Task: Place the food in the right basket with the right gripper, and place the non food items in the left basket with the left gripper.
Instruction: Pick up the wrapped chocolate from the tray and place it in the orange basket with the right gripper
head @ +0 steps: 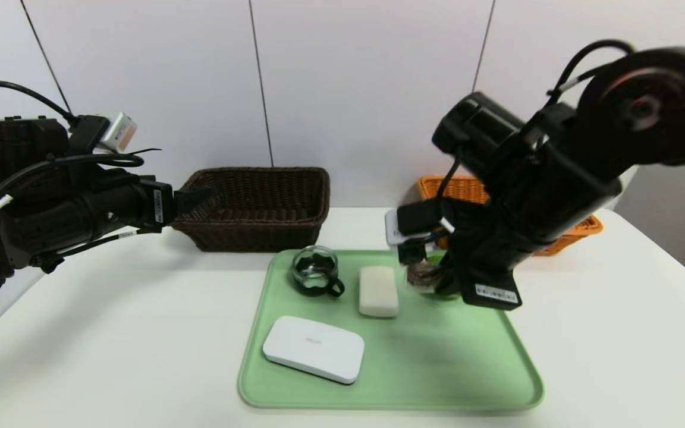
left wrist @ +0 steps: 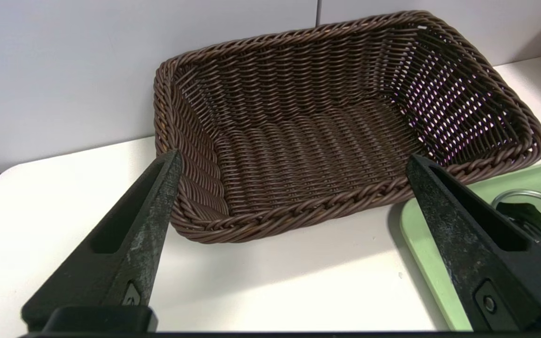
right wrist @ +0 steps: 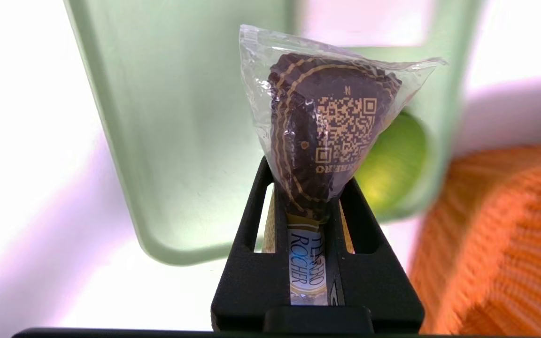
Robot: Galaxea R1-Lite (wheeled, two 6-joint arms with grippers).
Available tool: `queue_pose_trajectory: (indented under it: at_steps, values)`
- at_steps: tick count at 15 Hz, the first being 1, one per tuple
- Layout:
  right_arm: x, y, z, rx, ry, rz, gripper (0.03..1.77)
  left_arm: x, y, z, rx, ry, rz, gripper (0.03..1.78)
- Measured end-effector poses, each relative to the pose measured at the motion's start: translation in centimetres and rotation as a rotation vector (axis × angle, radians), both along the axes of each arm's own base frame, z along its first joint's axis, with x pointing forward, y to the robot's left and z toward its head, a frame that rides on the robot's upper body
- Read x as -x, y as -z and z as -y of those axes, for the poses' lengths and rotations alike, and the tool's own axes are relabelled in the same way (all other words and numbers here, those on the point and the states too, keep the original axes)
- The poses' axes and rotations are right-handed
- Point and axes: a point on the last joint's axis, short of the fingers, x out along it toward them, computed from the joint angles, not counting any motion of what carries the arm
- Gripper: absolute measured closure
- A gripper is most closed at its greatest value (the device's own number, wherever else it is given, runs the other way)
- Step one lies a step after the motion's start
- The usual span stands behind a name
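Next, my right gripper puts the clear pack of chocolates down in the orange basket [head: 527, 209], toward the basket's outer end.
My right gripper [right wrist: 305, 178] is shut on the clear pack of foil-wrapped chocolates [right wrist: 327, 117], over the far right part of the green tray [head: 426, 368]. The pack [head: 423, 274] shows just under the right arm in the head view. The green lime [right wrist: 392, 164] lies in the tray's corner behind the pack, close to the orange right basket [head: 455, 187]. On the tray stand the glass cup [head: 316, 270], the white bar [head: 378, 290] and the flat white case [head: 313, 349]. My left gripper [left wrist: 294, 162] hangs open and holds nothing, beside the dark brown left basket [left wrist: 308, 141].
The tray sits in the middle of a white table, with both baskets behind it against the wall. The brown basket [head: 259, 202] has nothing in it. The right arm hides most of the orange basket [right wrist: 500, 244].
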Motion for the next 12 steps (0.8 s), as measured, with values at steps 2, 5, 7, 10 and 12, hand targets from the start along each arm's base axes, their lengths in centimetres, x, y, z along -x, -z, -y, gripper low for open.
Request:
queue_pose_trajectory:
  at_steps: [2, 5, 7, 10, 12]
  values:
    - [0.5, -3.3, 1.2, -0.114, 0.103, 0.069, 1.55, 0.0, -0.2, 0.0, 0.014, -0.003, 0.025, 0.12]
    - [-0.7, -5.8, 4.7, -0.264, 0.329, 0.154, 1.55, 0.3, -1.1, -0.1, 0.076, -0.018, 0.08, 0.12]
    - [-1.9, -6.9, 6.9, -0.395, 0.515, 0.203, 1.55, 0.7, -1.9, -0.1, 0.084, -0.029, 0.108, 0.12]
    - [-4.9, -7.2, 10.5, -0.542, 0.759, 0.274, 1.55, 1.2, -2.6, -0.3, 0.1, -0.074, 0.132, 0.12]
    - [-7.0, -6.2, 12.8, -0.585, 0.91, 0.271, 1.55, 1.4, -2.6, -0.3, 0.104, -0.08, 0.132, 0.12]
